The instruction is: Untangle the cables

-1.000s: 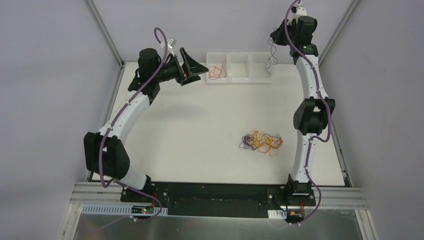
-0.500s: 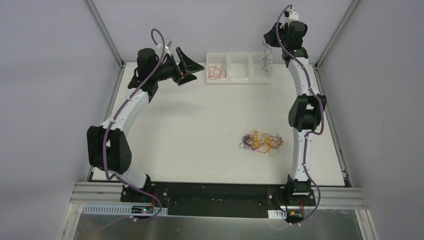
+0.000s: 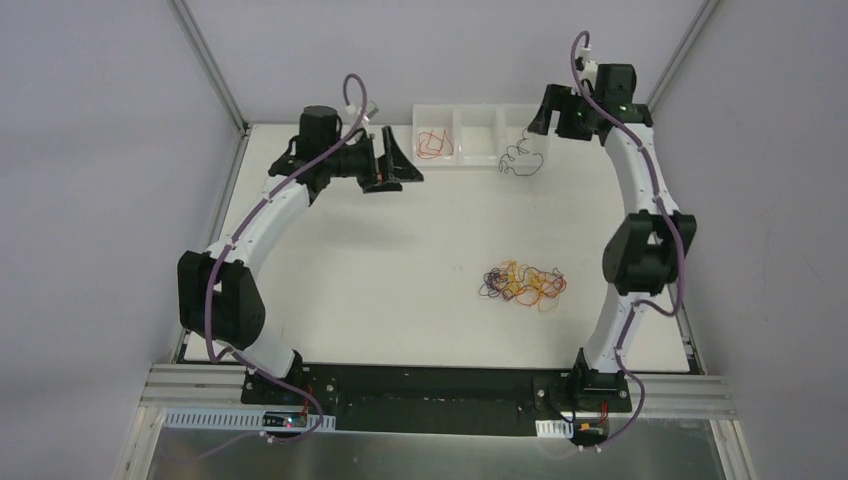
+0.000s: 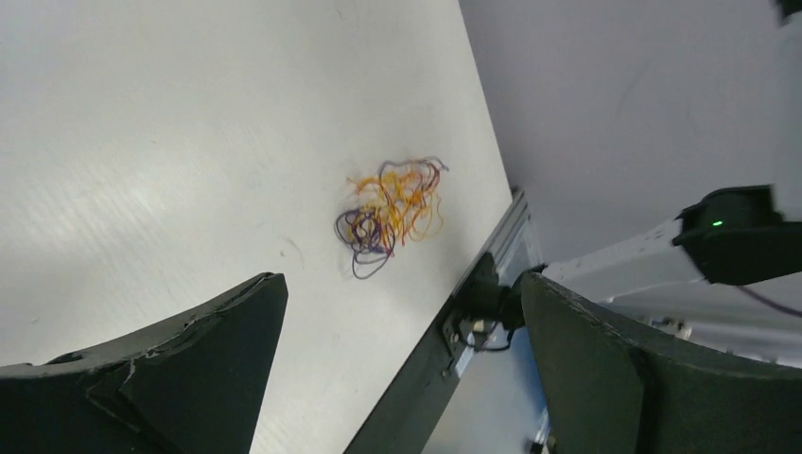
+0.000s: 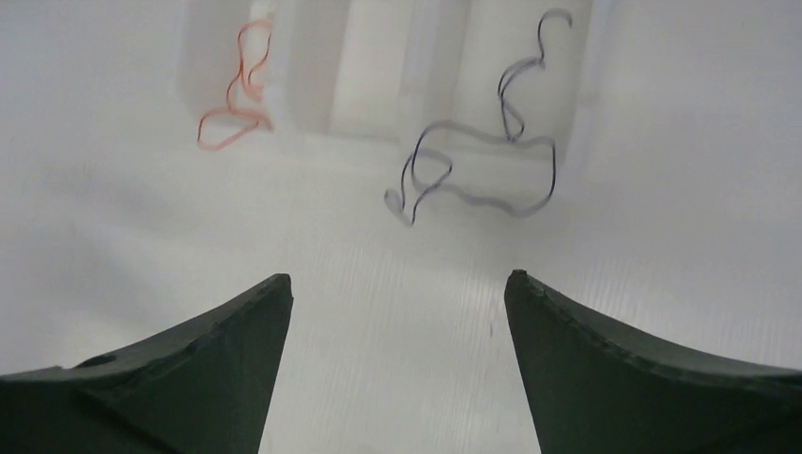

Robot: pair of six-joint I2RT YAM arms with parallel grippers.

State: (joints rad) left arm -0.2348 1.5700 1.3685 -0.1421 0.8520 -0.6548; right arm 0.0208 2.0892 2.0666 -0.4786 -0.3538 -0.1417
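Note:
The dark cable hangs over the tray's front side nearest the empty middle compartment. Next, my right gripper closes there on its small loop (image 3: pixel 505 162) (image 5: pixel 407 192).
A tangle of orange, yellow and purple cables (image 3: pixel 522 283) lies on the white table right of centre, and shows in the left wrist view as the tangle (image 4: pixel 392 213). A single dark cable (image 3: pixel 521 158) lies loose across the front wall of the tray's right compartment and onto the table; its far end sits in that compartment (image 5: pixel 551 170). My right gripper (image 3: pixel 541 117) hovers open above it, and nothing lies between the jaws of this right gripper (image 5: pixel 397 277). An orange cable (image 3: pixel 432 143) rests in the left compartment. My left gripper (image 3: pixel 396 166) is open and empty near the tray's left end.
The white three-compartment tray (image 3: pixel 478 150) stands at the table's far edge; its middle compartment (image 5: pixel 374 57) holds nothing. The black base rail (image 3: pixel 430 385) runs along the near edge. Metal frame posts rise at the far corners.
My right gripper has opened and let go of the dark cable, which dropped from hanging above the tray onto its front wall. The left gripper shifted right and nearer.

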